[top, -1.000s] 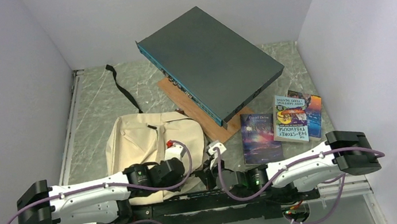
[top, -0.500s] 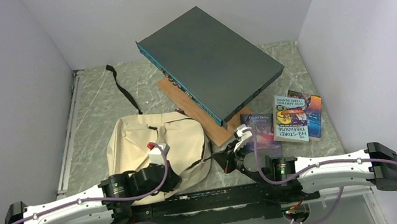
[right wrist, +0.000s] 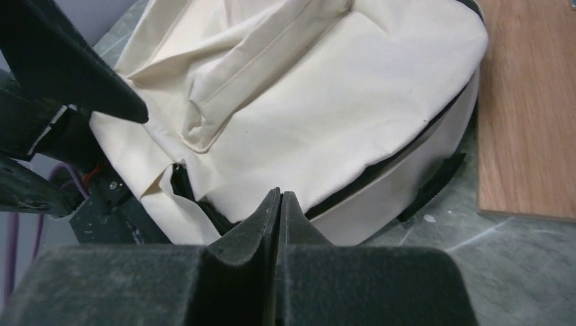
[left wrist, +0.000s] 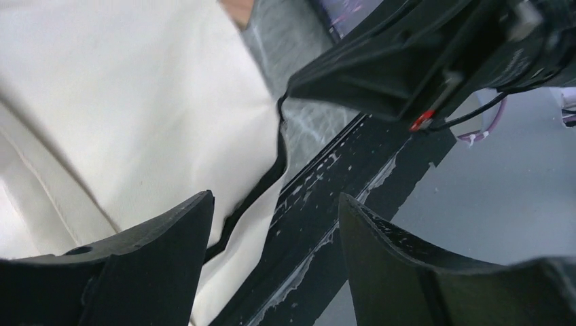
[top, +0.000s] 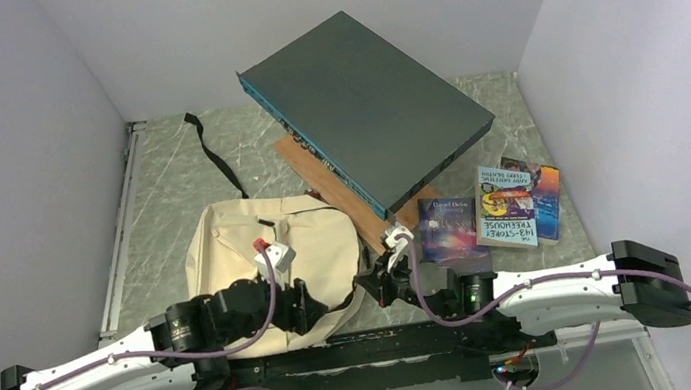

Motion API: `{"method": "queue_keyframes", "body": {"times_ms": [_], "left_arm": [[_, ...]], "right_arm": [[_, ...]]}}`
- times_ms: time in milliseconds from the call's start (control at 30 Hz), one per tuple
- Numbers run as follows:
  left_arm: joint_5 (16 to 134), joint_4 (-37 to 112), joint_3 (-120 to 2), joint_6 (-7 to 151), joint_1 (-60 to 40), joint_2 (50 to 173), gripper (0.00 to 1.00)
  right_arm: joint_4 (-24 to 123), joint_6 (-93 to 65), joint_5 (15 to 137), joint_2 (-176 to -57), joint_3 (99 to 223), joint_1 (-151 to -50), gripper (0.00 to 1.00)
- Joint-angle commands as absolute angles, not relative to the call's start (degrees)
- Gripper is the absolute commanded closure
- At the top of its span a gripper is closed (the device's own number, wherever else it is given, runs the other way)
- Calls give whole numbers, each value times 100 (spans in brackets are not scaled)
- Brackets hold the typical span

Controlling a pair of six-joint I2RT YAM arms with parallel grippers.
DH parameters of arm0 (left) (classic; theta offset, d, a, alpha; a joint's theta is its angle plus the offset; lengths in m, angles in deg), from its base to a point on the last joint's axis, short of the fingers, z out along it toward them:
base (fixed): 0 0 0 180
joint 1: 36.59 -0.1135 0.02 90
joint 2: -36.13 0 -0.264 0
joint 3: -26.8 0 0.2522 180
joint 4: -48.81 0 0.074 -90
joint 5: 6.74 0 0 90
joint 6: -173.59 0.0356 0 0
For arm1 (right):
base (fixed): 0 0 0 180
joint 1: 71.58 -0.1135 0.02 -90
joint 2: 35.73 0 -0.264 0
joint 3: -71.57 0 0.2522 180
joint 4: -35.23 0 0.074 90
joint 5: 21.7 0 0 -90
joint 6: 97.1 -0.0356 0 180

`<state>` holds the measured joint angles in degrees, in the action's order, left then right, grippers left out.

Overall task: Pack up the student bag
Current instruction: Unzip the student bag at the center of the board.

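My left gripper should hold the top flap's edge [left wrist: 248,187] before I pull the zipper farther, as my right gripper has the zipper pull and the bag's opening is slack.
The student bag [top: 233,255] is a cream canvas backpack lying flat left of centre, with a black zipper line along its near edge [left wrist: 268,180]. My left gripper [top: 321,304] is open at the bag's near right corner. In the left wrist view its fingers [left wrist: 274,204] straddle the bag's edge and the black rail, gripping nothing. My right gripper [top: 370,288] faces it from the right, shut on the black zipper pull. In the right wrist view its tips [right wrist: 280,194] meet at the bag [right wrist: 326,88]'s edge, holding the black zipper pull between them.
A big dark grey flat box [top: 365,102] leans at the back over a wooden board [top: 319,173]. Three books [top: 452,231] [top: 506,204] [top: 545,191] lie at the right. A black strap [top: 215,152] trails behind the bag. Walls stand close on both sides.
My left gripper has opened from shut and shifted slightly right along the bag's near edge. My right gripper has swung out and come back left toward the bag's corner, staying shut on the black zipper pull.
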<state>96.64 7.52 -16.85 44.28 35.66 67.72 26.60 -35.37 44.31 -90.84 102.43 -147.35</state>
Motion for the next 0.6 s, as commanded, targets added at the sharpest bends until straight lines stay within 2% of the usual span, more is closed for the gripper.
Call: {"method": "queue_keyframes", "body": {"times_ms": [0,300,567], "left_arm": [[9678,1118,-2259,5262,3557,7578,27],[9504,1713,-2290,5334,3469,9178,40],[9284,2047,-2180,5323,3460,9632,40]], "right_arm": [[2390,-3464,4458,-8987,10582,-14717,100],[2769,-3659,4347,-8735,10555,-14717,100],[3050,-3610,4303,-8663,10681,-14756,100]]}}
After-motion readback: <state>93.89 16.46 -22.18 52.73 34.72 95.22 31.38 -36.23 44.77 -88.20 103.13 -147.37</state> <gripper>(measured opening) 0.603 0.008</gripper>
